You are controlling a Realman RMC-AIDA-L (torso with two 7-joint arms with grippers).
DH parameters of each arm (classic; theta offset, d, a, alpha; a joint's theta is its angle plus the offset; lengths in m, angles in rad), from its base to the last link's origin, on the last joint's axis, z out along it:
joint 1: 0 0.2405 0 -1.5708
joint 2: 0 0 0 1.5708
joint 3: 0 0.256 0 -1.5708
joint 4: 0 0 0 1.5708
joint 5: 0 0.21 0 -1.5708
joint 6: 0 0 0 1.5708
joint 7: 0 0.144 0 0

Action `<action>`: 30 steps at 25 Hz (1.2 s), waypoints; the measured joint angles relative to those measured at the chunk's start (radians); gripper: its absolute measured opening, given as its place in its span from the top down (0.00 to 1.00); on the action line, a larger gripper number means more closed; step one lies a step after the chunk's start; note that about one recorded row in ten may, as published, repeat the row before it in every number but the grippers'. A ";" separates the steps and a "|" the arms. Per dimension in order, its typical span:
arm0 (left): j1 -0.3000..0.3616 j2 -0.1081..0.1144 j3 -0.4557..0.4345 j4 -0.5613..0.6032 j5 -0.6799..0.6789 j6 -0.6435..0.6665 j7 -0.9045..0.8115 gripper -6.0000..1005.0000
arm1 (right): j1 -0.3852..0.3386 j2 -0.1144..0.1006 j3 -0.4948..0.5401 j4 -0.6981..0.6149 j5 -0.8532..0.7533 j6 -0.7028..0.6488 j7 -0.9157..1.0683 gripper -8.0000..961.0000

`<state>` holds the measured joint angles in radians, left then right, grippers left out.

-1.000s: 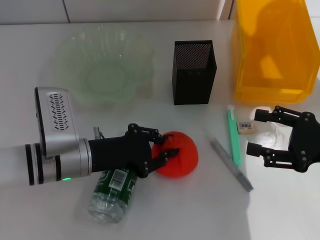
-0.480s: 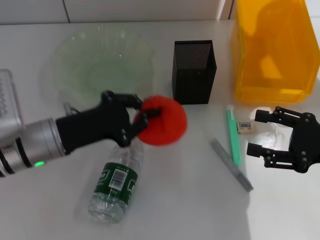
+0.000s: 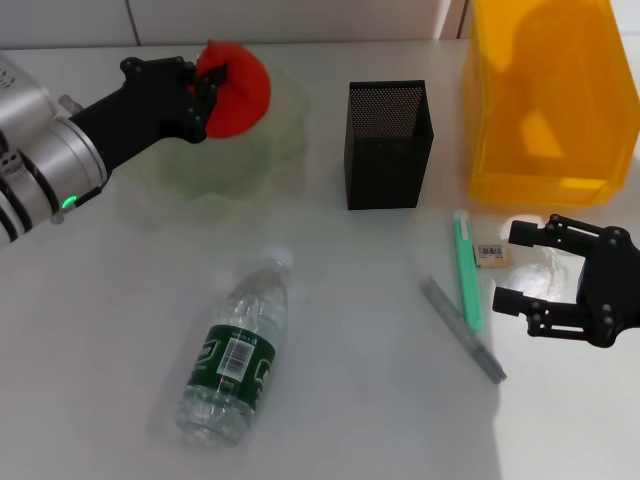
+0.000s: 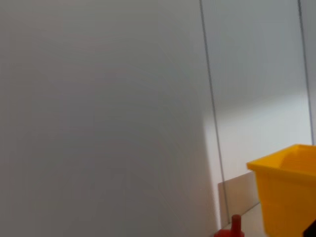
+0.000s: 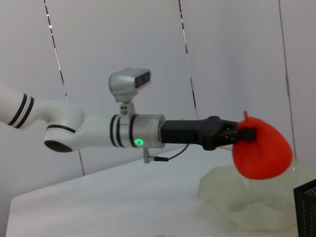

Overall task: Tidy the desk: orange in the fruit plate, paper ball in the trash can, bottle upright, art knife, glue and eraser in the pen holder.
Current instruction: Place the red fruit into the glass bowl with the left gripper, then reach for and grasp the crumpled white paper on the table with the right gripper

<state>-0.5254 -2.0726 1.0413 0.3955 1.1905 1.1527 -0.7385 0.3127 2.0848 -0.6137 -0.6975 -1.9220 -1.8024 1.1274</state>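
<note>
The robot's right gripper should next close on the middle of the paper ball (image 3: 535, 278) next to the small eraser, because the ball belongs in the yellow trash can.
My left gripper (image 3: 205, 85) is shut on the red-orange orange (image 3: 240, 92) and holds it in the air over the back of the translucent green fruit plate (image 3: 275, 150). The right wrist view shows the orange (image 5: 260, 148) hanging above the plate (image 5: 247, 197). A clear bottle (image 3: 235, 350) with a green label lies on its side at front centre. The black mesh pen holder (image 3: 390, 145) stands mid-table. A green glue stick (image 3: 467, 270), a grey art knife (image 3: 462, 330) and a small eraser (image 3: 491, 253) lie beside my open right gripper (image 3: 508, 265). A pale crumpled paper ball (image 3: 548, 278) sits between its fingers.
The yellow trash can (image 3: 550, 100) stands at the back right, behind my right gripper. A white wall runs along the table's far edge. The left wrist view shows mostly wall, the trash can's corner (image 4: 289, 192) and the orange's top (image 4: 231, 229).
My left gripper has carried the orange up from the table beside the bottle, back and to the left, over the fruit plate. The right arm has not moved.
</note>
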 joint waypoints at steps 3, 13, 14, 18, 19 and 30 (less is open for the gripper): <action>-0.070 -0.007 -0.001 -0.011 -0.007 -0.209 0.001 0.92 | 0.003 0.000 -0.003 0.001 0.000 0.000 0.001 0.14; -0.085 -0.008 -0.003 -0.045 -0.084 -0.290 0.003 0.86 | 0.012 0.001 -0.011 0.012 0.000 0.000 0.004 0.14; -0.081 -0.008 -0.002 -0.045 -0.087 -0.281 0.003 0.85 | 0.014 0.002 -0.011 0.012 0.000 0.000 0.004 0.14; -0.078 -0.007 -0.002 -0.046 -0.087 -0.257 0.004 0.81 | 0.014 0.002 -0.012 0.012 0.000 0.000 0.007 0.14; -0.074 -0.007 -0.002 -0.046 -0.086 -0.241 0.002 0.80 | 0.015 0.002 -0.012 0.012 0.000 0.000 0.016 0.14; 0.008 0.002 -0.002 -0.031 -0.082 0.010 -0.015 0.28 | 0.015 -0.004 -0.013 -0.168 -0.005 -0.016 0.348 0.14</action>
<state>-0.5171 -2.0707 1.0396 0.3650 1.1088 1.1623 -0.7538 0.3276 2.0813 -0.6269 -0.8660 -1.9274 -1.8186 1.4756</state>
